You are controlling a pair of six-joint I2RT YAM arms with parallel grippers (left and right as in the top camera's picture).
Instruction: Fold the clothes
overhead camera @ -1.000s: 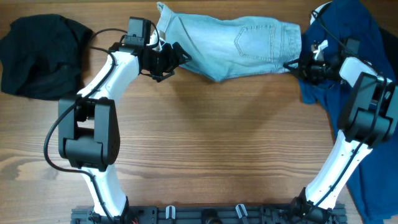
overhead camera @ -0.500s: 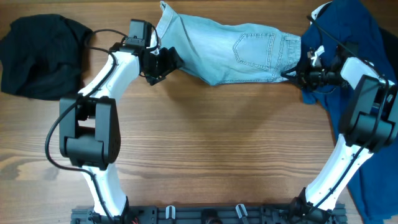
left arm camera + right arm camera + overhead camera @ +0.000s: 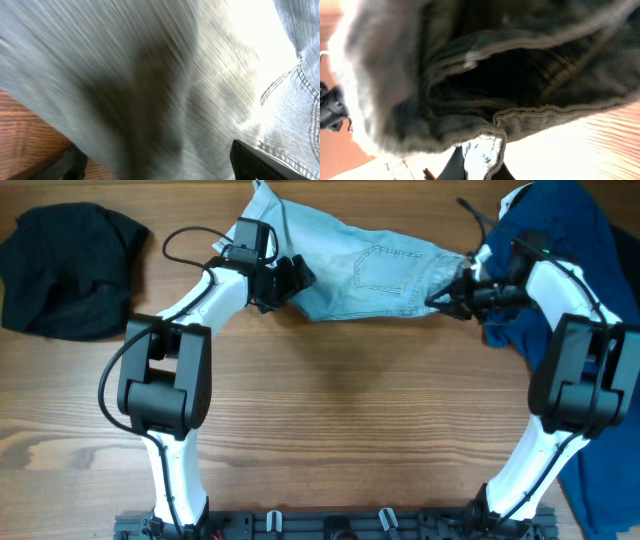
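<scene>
Next, I lay the shorts down and take the shorts' far corner (image 3: 460,256), because my right gripper pinches the near edge of their open end while their other end bunches up.
The pale-blue denim shorts (image 3: 375,270) lie bunched at the back middle of the table, a stitched pocket facing up. My left gripper (image 3: 297,278) stands open at their left end. In the left wrist view blurred denim (image 3: 165,85) fills the frame between the two wide-apart fingertips (image 3: 252,162). My right gripper (image 3: 438,300) is shut on the shorts' right edge, and the right wrist view shows a fold of denim (image 3: 480,150) pinched in the right gripper (image 3: 480,167). The dark-blue garment (image 3: 565,240) lies under the right arm. The black garment (image 3: 65,270) lies at the back left.
The dark-blue garment also runs down the table's right edge (image 3: 605,480). Bare wooden tabletop (image 3: 350,410) spreads in front of the shorts. A black rail (image 3: 330,525) with both arm bases runs along the near edge.
My right gripper has carried the shorts' right edge leftward, bunching the shorts. My left gripper has moved down at the shorts' left end, still open.
</scene>
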